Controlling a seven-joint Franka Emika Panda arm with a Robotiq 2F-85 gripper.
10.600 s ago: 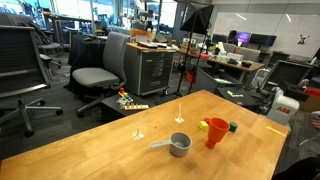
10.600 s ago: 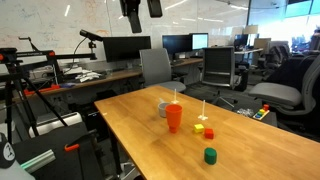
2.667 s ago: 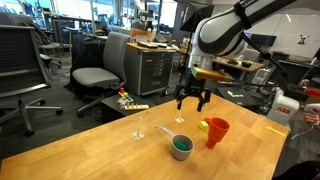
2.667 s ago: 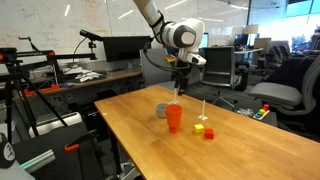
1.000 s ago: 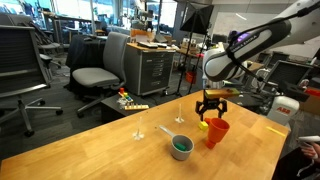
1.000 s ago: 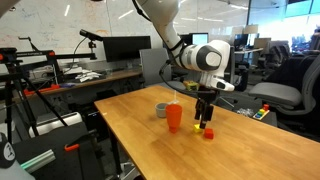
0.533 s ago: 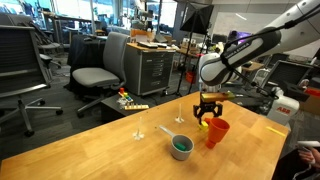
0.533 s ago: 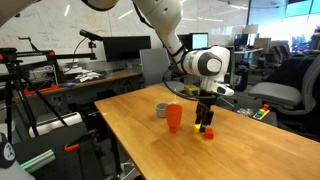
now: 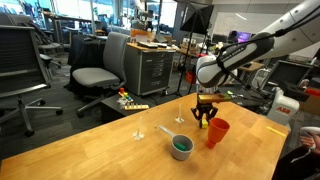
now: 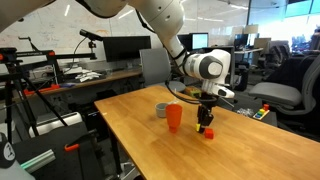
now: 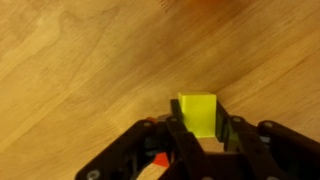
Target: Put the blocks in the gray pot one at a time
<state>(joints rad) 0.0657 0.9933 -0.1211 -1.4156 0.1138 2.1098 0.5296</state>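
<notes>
Next, my gripper releases the yellow block inside the gray pot (image 9: 187, 145), up against the dark green thing.
In the wrist view the yellow block (image 11: 198, 112) sits on the wooden table, pinched between the black fingers of my gripper (image 11: 198, 128), which is shut on it. A red block (image 11: 160, 159) peeks out below the left finger. In both exterior views the gripper (image 9: 204, 123) (image 10: 204, 127) is down at the tabletop beside the red-orange cup (image 9: 216, 132) (image 10: 174, 118). The red block (image 10: 210, 133) lies just beside the fingers. The gray pot (image 9: 181, 147) (image 10: 161, 109) stands on the other side of the cup, with something dark green inside it.
Two thin white upright sticks (image 9: 139, 128) (image 9: 179, 112) stand on the table behind the pot. Office chairs (image 9: 98, 72) and desks surround the table. A person (image 9: 306, 140) is at the table's edge. The table edge (image 10: 130, 150) runs close to the cup.
The gripper came a long way down and across onto the table beside the cup and its open jaws shut on the yellow block.
</notes>
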